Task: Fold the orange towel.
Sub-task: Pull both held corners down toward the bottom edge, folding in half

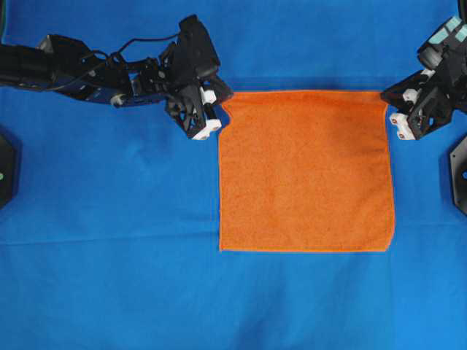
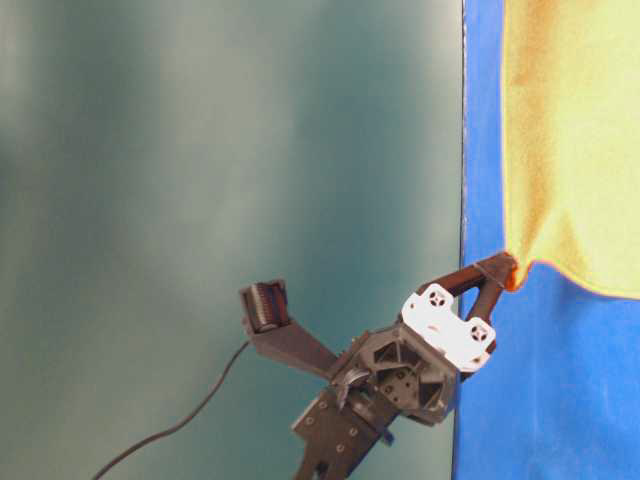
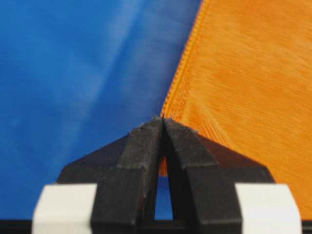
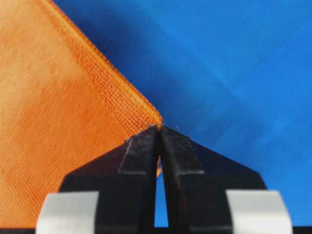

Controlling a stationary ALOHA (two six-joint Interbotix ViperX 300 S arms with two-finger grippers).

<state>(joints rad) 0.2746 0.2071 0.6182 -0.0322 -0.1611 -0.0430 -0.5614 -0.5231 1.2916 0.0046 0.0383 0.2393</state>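
Note:
Next, my right gripper releases the far corner of the orange towel, which lies spread flat on the cloth now, just inside the towel's near corner on that same side (image 1: 387,236).
The orange towel (image 1: 306,171) lies spread flat and square on the blue table cloth (image 1: 109,240). My left gripper (image 1: 221,106) is shut on the towel's far left corner; in the left wrist view the gripper (image 3: 162,118) pinches the hem of the towel (image 3: 243,87). My right gripper (image 1: 387,103) is shut on the far right corner; in the right wrist view the gripper (image 4: 159,127) pinches the corner of the towel (image 4: 58,112). In the table-level view the towel (image 2: 570,150) has one corner pulled into a point by black fingers (image 2: 497,268).
Black mounts sit at the left edge (image 1: 4,168) and the right edge (image 1: 460,175) of the overhead view. The left arm (image 1: 73,69) stretches in from the far left. Blue cloth surrounds the towel on all sides.

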